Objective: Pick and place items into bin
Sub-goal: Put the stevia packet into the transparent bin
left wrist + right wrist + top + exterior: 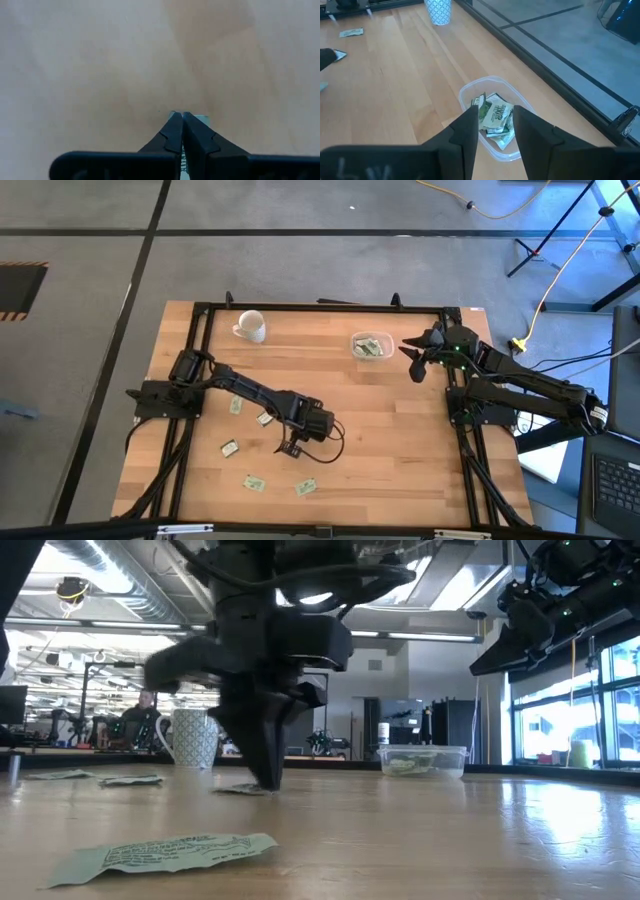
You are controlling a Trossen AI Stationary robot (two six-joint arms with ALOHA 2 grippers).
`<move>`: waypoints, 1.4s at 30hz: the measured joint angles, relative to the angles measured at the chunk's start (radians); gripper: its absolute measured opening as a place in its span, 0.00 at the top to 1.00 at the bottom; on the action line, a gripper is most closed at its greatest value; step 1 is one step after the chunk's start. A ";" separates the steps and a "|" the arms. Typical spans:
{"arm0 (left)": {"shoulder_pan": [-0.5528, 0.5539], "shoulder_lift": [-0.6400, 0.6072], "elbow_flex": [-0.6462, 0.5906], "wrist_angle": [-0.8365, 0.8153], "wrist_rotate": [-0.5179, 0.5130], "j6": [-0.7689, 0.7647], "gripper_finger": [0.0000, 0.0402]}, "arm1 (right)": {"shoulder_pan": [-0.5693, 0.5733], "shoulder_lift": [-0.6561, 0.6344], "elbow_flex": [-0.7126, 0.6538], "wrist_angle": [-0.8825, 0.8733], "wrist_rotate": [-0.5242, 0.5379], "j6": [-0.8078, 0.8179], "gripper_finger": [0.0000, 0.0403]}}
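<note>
Next, my left gripper releases the packet atop the other packets inside the clear bin (367, 349). The packet is now held at mid-table.
Several pale green and white packets lie flat on the wooden table: (236, 406), (265, 418), (229, 447), (254, 482), (306, 487). One is in the low view's foreground (160, 853). The clear bin (371, 346) (495, 117) stands near the far edge with several packets in it. My left gripper (290, 448) (182, 116) points down at mid-table, shut on a packet (245, 790). My right gripper (413, 360) (495, 125) hovers open just right of the bin, touching nothing. My left gripper pinches a packet between its fingertips (268, 780) from above, pointing down. A pale edge of the packet (201, 119) shows just past the shut tips. The packet lies on the table under the tips (240, 790).
A white patterned mug (250, 326) (195, 738) stands near the far left of the table. Black frame rails (320, 307) run along the table's edges. Bare wood lies between the packets and the bin. People and desks show in the room beyond.
</note>
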 joint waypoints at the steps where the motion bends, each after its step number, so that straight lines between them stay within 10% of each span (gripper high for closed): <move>1: 0.009 -0.002 0.010 0.000 -0.002 0.016 0.99 | 0.000 0.000 0.000 0.000 0.000 0.000 0.69; 7: 0.093 -0.009 0.091 0.028 -0.051 0.112 0.99 | 0.000 0.000 0.000 0.003 0.000 0.001 0.69; 17: 0.325 -0.011 0.135 0.585 -0.075 0.206 0.99 | 0.000 0.000 0.000 0.008 0.000 0.000 0.69; 25: 0.444 0.033 0.141 0.864 0.126 0.133 0.99 | 0.000 0.000 0.000 0.009 0.000 0.000 0.69; 36: 0.486 0.262 0.386 0.679 -0.135 0.056 0.99 | 0.000 0.000 0.000 0.016 0.002 -0.001 0.69; 42: 0.500 0.305 0.442 0.564 -0.104 0.003 0.99 | 0.000 0.000 0.000 -0.001 0.001 -0.003 0.69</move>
